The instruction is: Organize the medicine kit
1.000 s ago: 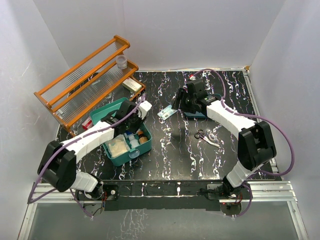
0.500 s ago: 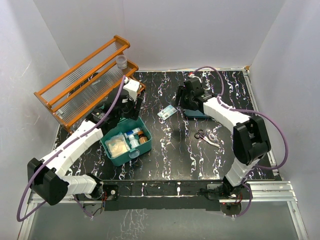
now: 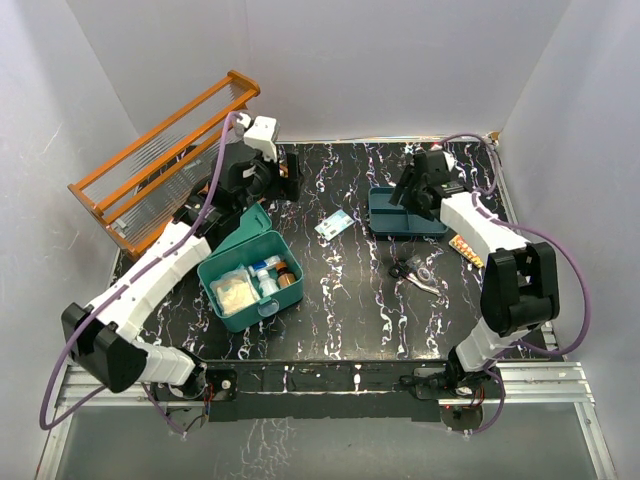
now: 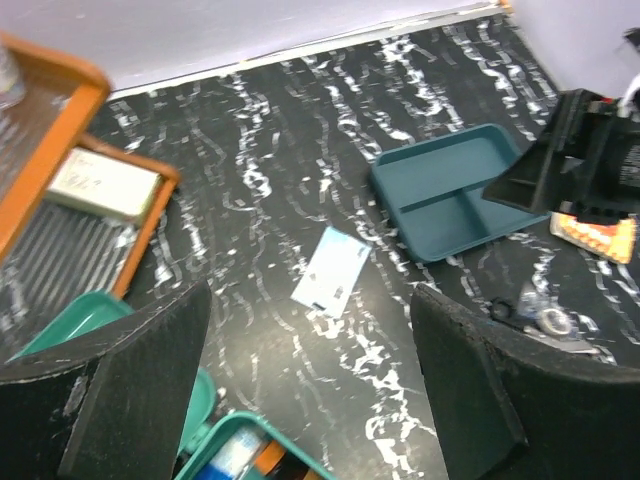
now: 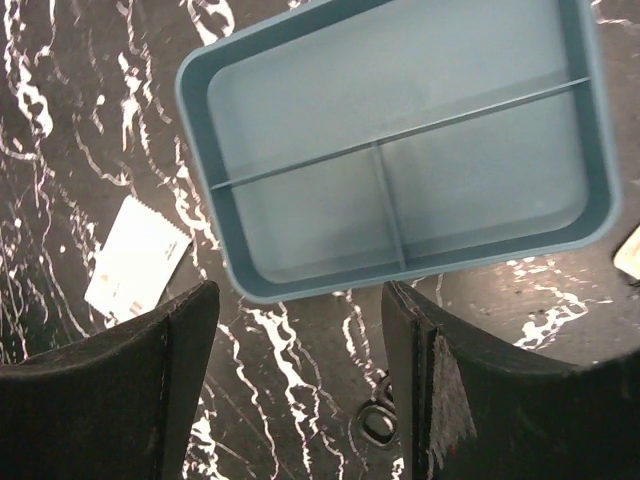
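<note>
My right gripper will go next to the clear-wrapped tape roll's rim [image 3: 428, 275], beside the scissors, and close there.
The medicine kit [image 3: 242, 283] is a teal box standing open at the left, its lid [image 3: 243, 226] tilted back. Inside are a gauze bag and small bottles. Its rim shows at the bottom of the left wrist view [image 4: 232, 428]. My left gripper [image 3: 274, 184] is open and empty, raised behind the kit near the rack; in its own view [image 4: 310, 300] it hangs over the table, with the white sachet and the compartment tray in sight. My right gripper [image 3: 408, 194] is open and empty above the near edge of the shallow teal tray [image 3: 383, 216], as its own view [image 5: 300, 300] shows.
A white sachet [image 3: 335, 225] lies mid-table. Scissors [image 3: 412, 270] lie in front of the empty compartment tray [image 5: 400, 275]. An orange blister pack [image 3: 466, 248] lies at the right. The orange rack [image 3: 150, 165] stands at the back left, with a white box [image 4: 103, 183] at its foot.
My left arm has lifted off the kit and swung back toward the rack. My right arm has moved right, uncovering the tray. The blister pack now shows.
</note>
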{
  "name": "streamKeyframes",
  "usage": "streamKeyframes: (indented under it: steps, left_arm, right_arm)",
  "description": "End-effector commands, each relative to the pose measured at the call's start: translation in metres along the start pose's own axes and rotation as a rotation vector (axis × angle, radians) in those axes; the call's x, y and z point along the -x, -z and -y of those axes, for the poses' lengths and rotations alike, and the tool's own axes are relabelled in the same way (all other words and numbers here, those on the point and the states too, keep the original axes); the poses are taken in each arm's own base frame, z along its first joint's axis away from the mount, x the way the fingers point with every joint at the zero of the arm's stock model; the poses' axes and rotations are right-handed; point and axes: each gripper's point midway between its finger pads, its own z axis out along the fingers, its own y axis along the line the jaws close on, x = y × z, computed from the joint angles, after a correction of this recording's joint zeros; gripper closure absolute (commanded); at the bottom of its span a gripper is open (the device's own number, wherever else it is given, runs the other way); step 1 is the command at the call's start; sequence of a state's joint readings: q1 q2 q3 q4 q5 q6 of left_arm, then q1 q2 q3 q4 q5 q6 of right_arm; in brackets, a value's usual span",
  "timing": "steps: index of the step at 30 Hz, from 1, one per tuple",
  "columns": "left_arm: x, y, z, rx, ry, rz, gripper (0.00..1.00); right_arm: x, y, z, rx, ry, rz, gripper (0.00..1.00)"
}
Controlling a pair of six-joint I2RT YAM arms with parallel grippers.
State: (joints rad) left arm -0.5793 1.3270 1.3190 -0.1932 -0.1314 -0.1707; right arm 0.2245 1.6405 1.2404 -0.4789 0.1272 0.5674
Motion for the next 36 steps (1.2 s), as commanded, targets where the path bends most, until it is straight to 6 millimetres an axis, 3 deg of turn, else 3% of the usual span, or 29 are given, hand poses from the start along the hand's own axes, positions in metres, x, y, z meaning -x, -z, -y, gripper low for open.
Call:
streamKeyframes:
  steps: [1, 4, 8, 10, 19, 28, 33, 36]
  left_arm:
    - [0.027, -0.005, 0.039, -0.188, 0.076, 0.065, 0.2]
    - [0.016, -0.017, 0.058, -0.286, 0.107, 0.041, 0.21]
    - [0.01, -0.022, 0.075, -0.374, 0.146, 0.028, 0.21]
    - [0.008, -0.026, 0.079, -0.398, 0.153, 0.015, 0.21]
    - [-0.001, -0.033, 0.093, -0.47, 0.168, -0.017, 0.22]
    - [-0.005, -0.033, 0.096, -0.491, 0.161, -0.03, 0.23]
    - [-0.006, -0.032, 0.098, -0.495, 0.149, -0.031, 0.23]
    - [-0.006, -0.032, 0.099, -0.496, 0.145, -0.03, 0.23]
  right_arm:
    - [0.017, -0.001, 0.025, -0.036, -0.027, 0.006, 0.36]
    - [0.009, -0.007, 0.052, -0.129, -0.035, -0.076, 0.37]
    - [-0.002, 0.007, 0.077, -0.21, -0.045, -0.073, 0.36]
    - [-0.017, 0.015, 0.087, -0.226, -0.05, -0.089, 0.36]
    - [-0.082, 0.042, 0.108, -0.233, -0.088, -0.209, 0.43]
    - [-0.113, 0.044, 0.123, -0.286, -0.086, -0.316, 0.63]
    - [-0.13, 0.036, 0.129, -0.301, -0.079, -0.369, 0.82]
    - [-0.13, 0.029, 0.132, -0.303, -0.062, -0.361, 0.8]
